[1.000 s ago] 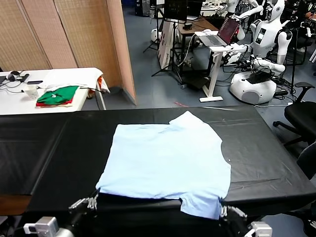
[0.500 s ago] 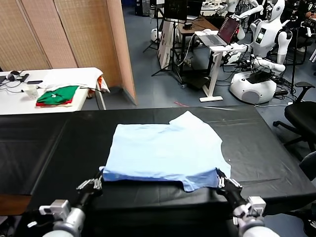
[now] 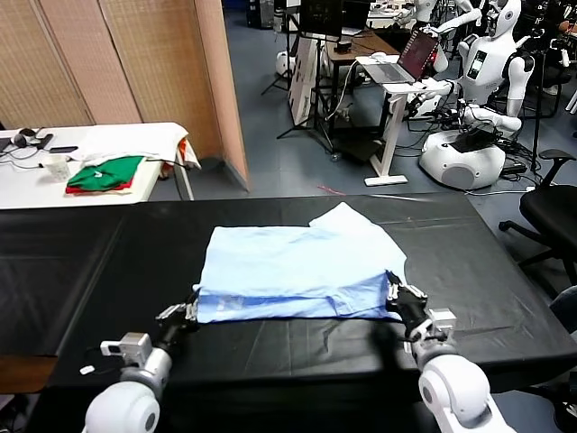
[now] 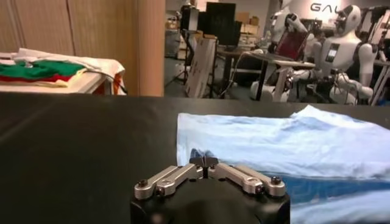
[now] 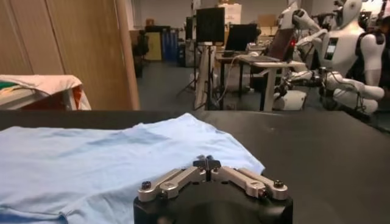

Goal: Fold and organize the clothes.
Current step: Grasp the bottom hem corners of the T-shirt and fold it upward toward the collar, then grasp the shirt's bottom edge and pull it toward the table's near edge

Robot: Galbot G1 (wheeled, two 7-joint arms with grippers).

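The far sleeve of the T-shirt lies near the far edge of the table. Next, my right gripper takes the near collar corner (image 3: 398,315) and pulls the T-shirt closer before folding.
The pale sky-blue T-shirt (image 3: 297,262) lies on the black table (image 3: 108,262), its near hem folded up and over toward the far side, with a darker blue band along the fold. My left gripper (image 3: 191,307) is shut on the shirt's near left corner; the left wrist view shows the fabric (image 4: 286,146) pinched at the gripper (image 4: 203,162). My right gripper (image 3: 393,293) is shut on the near right corner; in the right wrist view the shirt (image 5: 91,158) spreads beyond the gripper (image 5: 207,162). Part of some white lettering shows on the shirt's near band, at the left.
A white side table (image 3: 99,144) at the far left holds folded green and red garments (image 3: 104,174) and a cup. A wooden screen, desks, a laptop and white robots stand behind. A black chair (image 3: 550,212) is at the right.
Both grippers have moved away from me across the table, carrying the shirt's near hem up and over the shirt body. The visible shirt has shortened front to back.
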